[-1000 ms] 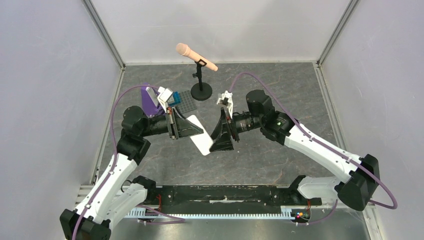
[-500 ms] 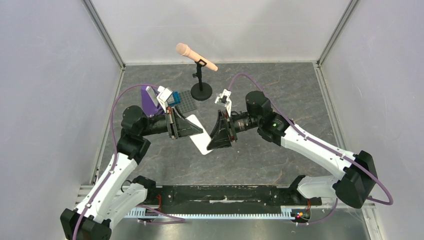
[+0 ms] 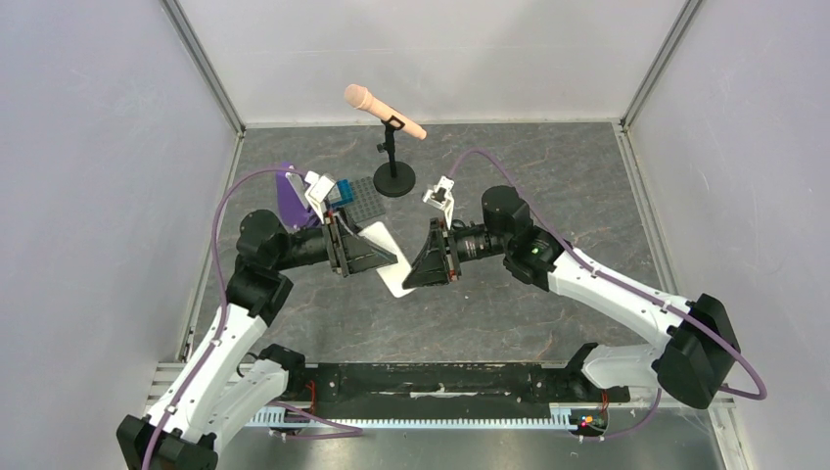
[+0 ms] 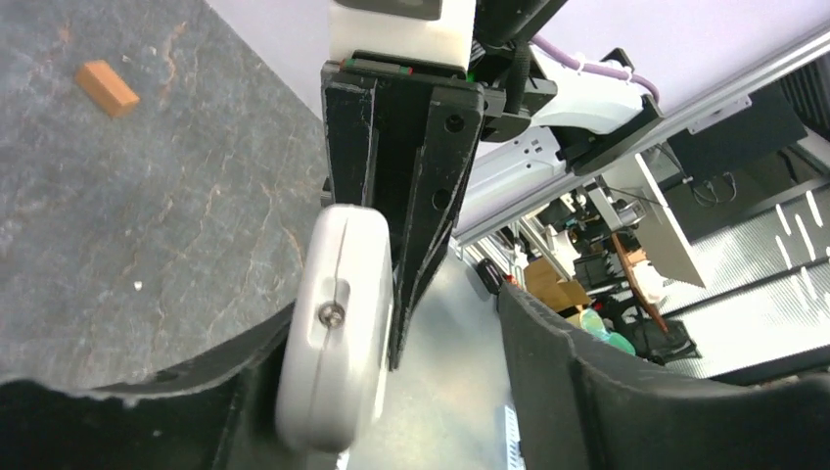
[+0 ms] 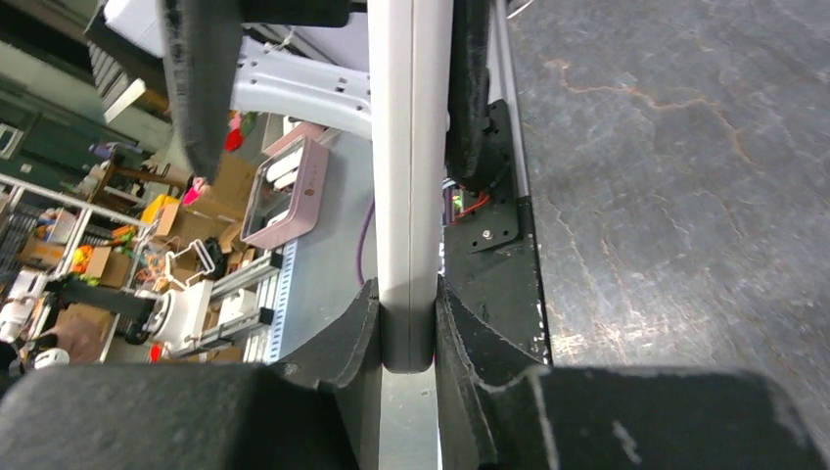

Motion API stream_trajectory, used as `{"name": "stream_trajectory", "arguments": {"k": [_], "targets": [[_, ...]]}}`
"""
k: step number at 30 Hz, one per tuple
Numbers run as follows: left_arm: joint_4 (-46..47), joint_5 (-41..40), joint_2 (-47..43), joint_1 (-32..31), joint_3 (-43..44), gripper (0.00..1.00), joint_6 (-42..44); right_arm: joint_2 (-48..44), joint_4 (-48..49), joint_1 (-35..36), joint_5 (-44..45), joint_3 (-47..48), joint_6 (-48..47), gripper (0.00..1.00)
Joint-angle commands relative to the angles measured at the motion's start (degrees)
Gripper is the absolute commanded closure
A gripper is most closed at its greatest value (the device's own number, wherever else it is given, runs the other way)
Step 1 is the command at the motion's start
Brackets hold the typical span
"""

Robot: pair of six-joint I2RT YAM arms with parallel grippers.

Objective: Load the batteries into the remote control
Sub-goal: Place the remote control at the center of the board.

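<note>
The robot's right gripper will release the remote control on the grey mat, straight (image 3: 501,256) below its own black wrist.
The remote control (image 3: 394,282) is a white bar held in the air between the two arms, above the middle of the table. My right gripper (image 3: 419,269) is shut on its right end. In the right wrist view the remote (image 5: 408,176) stands edge-on, pinched between both pads (image 5: 408,304). My left gripper (image 3: 377,257) is open around the other end. There the remote (image 4: 338,362) rests against the left finger (image 4: 245,382), and the right finger (image 4: 568,382) stands well apart from it. The batteries are out of view.
A pink microphone (image 3: 385,111) on a black stand (image 3: 394,180) stands at the back centre. A grey slab (image 3: 360,201) with a purple stand (image 3: 291,198) sits behind my left gripper. A small tan block (image 4: 108,86) lies on the grey mat.
My right gripper has closed onto the remote and shifted slightly left. My left gripper, shut on the remote before, has opened.
</note>
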Motion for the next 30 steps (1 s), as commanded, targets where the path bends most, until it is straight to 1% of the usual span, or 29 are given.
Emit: {"name": "stream_trajectory", "arguments": {"k": [1, 3, 5, 7, 10, 11, 13, 15, 17, 19, 22, 27, 30], "targets": [[-14.38, -6.64, -2.41, -0.34, 3.62, 0.29, 9.17, -2.43, -1.37, -0.94, 8.61, -0.86, -2.91, 0.98], [-23.03, -13.42, -2.72, -0.34, 5.15, 0.27, 13.54, -2.83, -7.44, -1.73, 12.94, -0.15, -5.95, 0.98], [-28.82, -19.67, -2.38, -0.29, 5.92, 0.26, 15.95, -3.04, -15.97, -2.58, 18.78, 1.11, -9.83, 0.98], [-34.09, -26.53, -1.89, -0.22, 6.3, 0.25, 17.0, -2.95, -23.32, -2.95, 27.14, 2.85, -14.14, 0.99], [-40.95, -37.34, -1.18, -0.12, 6.61, 0.24, 17.36, -1.12, -35.17, -3.23, 43.82, 5.21, -19.15, 0.99], [-41.43, -37.54, -1.1, -0.09, 6.54, 0.24, 17.86, -0.17, -38.54, -3.39, 49.97, 5.54, -19.81, 0.99], [-40.51, -34.41, -1.35, -0.12, 6.36, 0.23, 18.64, 1.96, -42.71, -3.43, 61.96, 5.17, -20.6, 1.0], [-39.88, -33.5, -2.39, -0.09, 6.18, 0.23, 18.76, 3.26, -44.2, -3.69, 71.71, 3.41, -21.57, 1.0], [-40.82, -35.3, -3.58, -0.11, 6.59, 0.23, 19.19, 4.53, -44.55, -3.93, 78.6, 1.81, -22.14, 1.0], [-41.65, -37.35, -4.63, -0.08, 7.05, 0.22, 19.49, 6.21, -44.56, -4.14, 83.34, 0.48, -22.66, 1.0], [-42.56, -39.15, -5.16, -0.12, 7.52, 0.22, 19.11, 9.1, -44.16, -4.19, 87.22, -0.8, -22.67, 1.0], [-45.75, -42.04, -3.7, -0.12, 8.49, 0.22, 18.27, 14.32, -42.09, -4.23, 91.55, -1.5, -22.87, 0.97], [-47.2, -42.6, -2.48, -0.07, 9.01, 0.23, 18.05, 17.61, -41.89, -4.21, 92.26, -0.38, -22.91, 0.96]]}}
